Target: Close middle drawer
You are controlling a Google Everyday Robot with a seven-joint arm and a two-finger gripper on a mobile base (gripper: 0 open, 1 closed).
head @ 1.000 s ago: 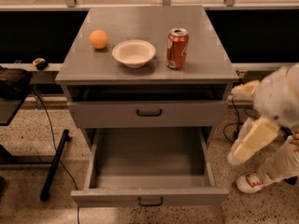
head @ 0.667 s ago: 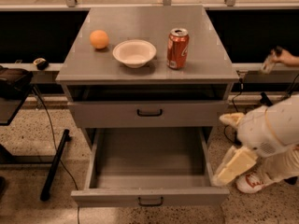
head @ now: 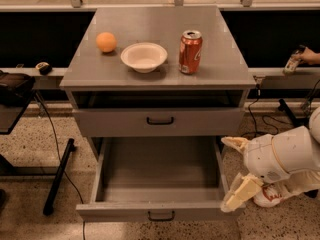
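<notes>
The middle drawer's front panel (head: 194, 213), just beside the drawer's black handle, should be next for my gripper to go to and close on, ready to push.
The middle drawer (head: 160, 211) is pulled far out of the grey cabinet (head: 160, 59). It has a low front panel with a small black bar handle (head: 161, 215), and its grey box is empty. My gripper (head: 235, 171) is at the drawer's right front corner, just outside its right wall. The fingers are spread apart and hold nothing. The lower cream finger (head: 240, 194) is close to the front panel's right end, and I cannot tell if it touches. The upper finger (head: 234, 143) is beside the right wall.
Above it, a drawer with a taller front (head: 160, 121) sits nearly shut. On the top stand an orange (head: 106, 42), a white bowl (head: 143, 57) and a red can (head: 190, 52). A black stand (head: 57, 176) is at left. A person's hand (head: 300, 58) and cables (head: 265, 119) are at right.
My arm has moved left and down, from beside the cabinet's right side to the open drawer's right front corner. The drawer has not moved.
</notes>
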